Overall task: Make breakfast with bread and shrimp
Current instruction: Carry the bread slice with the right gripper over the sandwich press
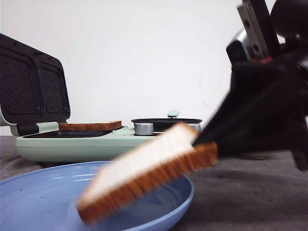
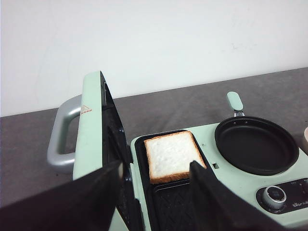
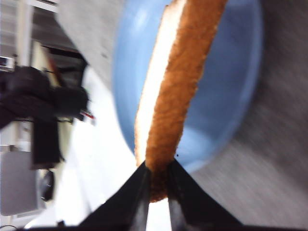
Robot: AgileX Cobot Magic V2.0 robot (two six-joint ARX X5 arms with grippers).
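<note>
I should lay the bread slice, now tilted over the blue plate, with my right gripper on the sandwich maker's empty near half [image 1: 70, 131], beside the other bread slice.
My right gripper [image 1: 204, 147] is shut on one bread slice [image 1: 144, 171] by its edge and holds it tilted over the blue plate [image 1: 38, 202]. In the right wrist view the slice [image 3: 175, 82] is seen edge-on between the fingers, above the plate [image 3: 236, 86]. The other bread slice [image 2: 172, 156] lies flat in the far half of the open sandwich maker's lower plate [image 2: 175, 207]; it also shows in the front view [image 1: 90, 126]. My left gripper [image 2: 156, 192] is open and empty above the sandwich maker. No shrimp is in view.
The mint-green breakfast machine [image 1: 72, 142] has its lid [image 1: 31, 86] standing open at the left, a small black frying pan [image 2: 256, 144] on its right side and a silver knob [image 1: 144, 128]. Grey cloth covers the table [image 1: 250, 197].
</note>
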